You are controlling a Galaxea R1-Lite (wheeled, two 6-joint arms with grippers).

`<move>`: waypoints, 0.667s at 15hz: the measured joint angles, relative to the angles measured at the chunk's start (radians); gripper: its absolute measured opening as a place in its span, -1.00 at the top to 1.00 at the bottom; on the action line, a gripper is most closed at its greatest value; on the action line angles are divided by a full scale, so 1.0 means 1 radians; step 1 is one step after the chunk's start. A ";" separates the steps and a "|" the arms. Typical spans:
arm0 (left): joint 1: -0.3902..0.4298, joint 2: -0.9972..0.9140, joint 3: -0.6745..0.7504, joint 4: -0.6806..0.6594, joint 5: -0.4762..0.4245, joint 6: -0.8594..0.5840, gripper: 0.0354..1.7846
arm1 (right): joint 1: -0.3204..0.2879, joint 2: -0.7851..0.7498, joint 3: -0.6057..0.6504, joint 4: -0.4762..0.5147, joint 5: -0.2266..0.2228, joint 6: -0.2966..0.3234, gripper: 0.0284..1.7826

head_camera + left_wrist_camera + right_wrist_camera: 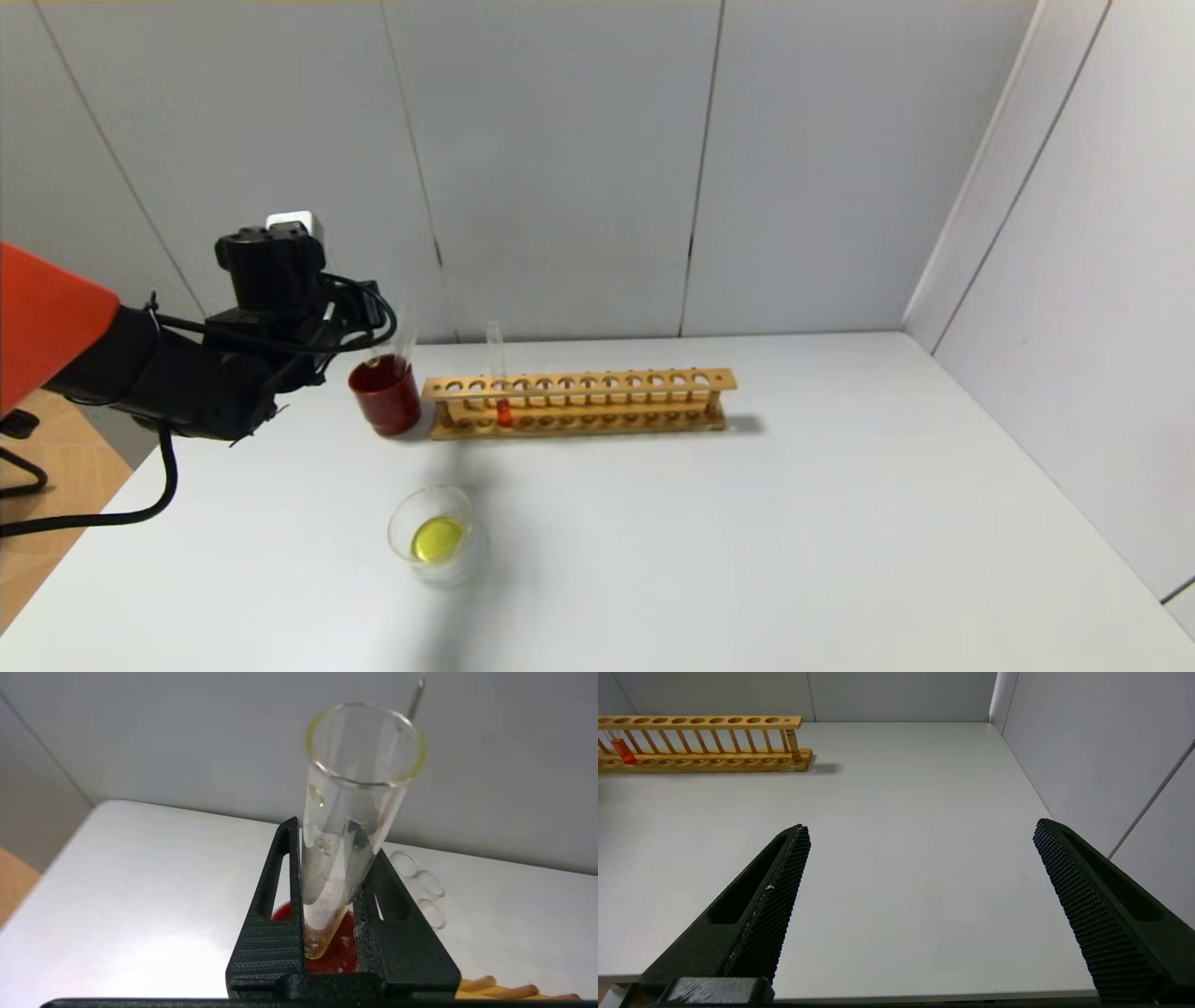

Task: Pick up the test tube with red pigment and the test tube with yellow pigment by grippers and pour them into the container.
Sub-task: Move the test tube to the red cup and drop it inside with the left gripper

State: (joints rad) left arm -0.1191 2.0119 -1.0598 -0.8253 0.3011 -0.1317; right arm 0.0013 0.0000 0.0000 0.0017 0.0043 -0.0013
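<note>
The robot's left gripper will release the test tube with yellow pigment inside the dark red cup (377, 374) (325, 946) next to the wooden rack.
My left gripper (334, 840) is shut on the test tube with yellow pigment (355, 788), held upright with its bottom just above a dark red cup (343, 952). Only a thin yellow trace shows at the tube's bottom and rim. In the head view this gripper (364, 331) hangs at the back left beside the cup (385, 397). The container (464, 558) stands nearer the front with yellow liquid in it. The test tube with red pigment (502, 397) stands upright in the wooden rack (579, 381). My right gripper (920, 828) is open over bare table.
The rack (705, 721) runs along the back of the white table (747, 541), with the red tube (619, 749) near its left end. Grey walls close the back and the right side. The table's left edge falls off beside my left arm.
</note>
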 joint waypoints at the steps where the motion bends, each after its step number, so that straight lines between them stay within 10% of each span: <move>1: 0.002 0.016 -0.001 -0.009 0.003 -0.007 0.66 | 0.000 0.000 0.000 0.000 0.000 0.000 -0.96; 10: 0.009 0.134 -0.009 -0.131 0.013 -0.019 0.66 | 0.000 0.000 0.000 0.000 0.000 0.000 -0.96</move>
State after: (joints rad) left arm -0.1100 2.1462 -1.0685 -0.9560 0.3136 -0.1504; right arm 0.0013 0.0000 0.0000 0.0017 0.0043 -0.0013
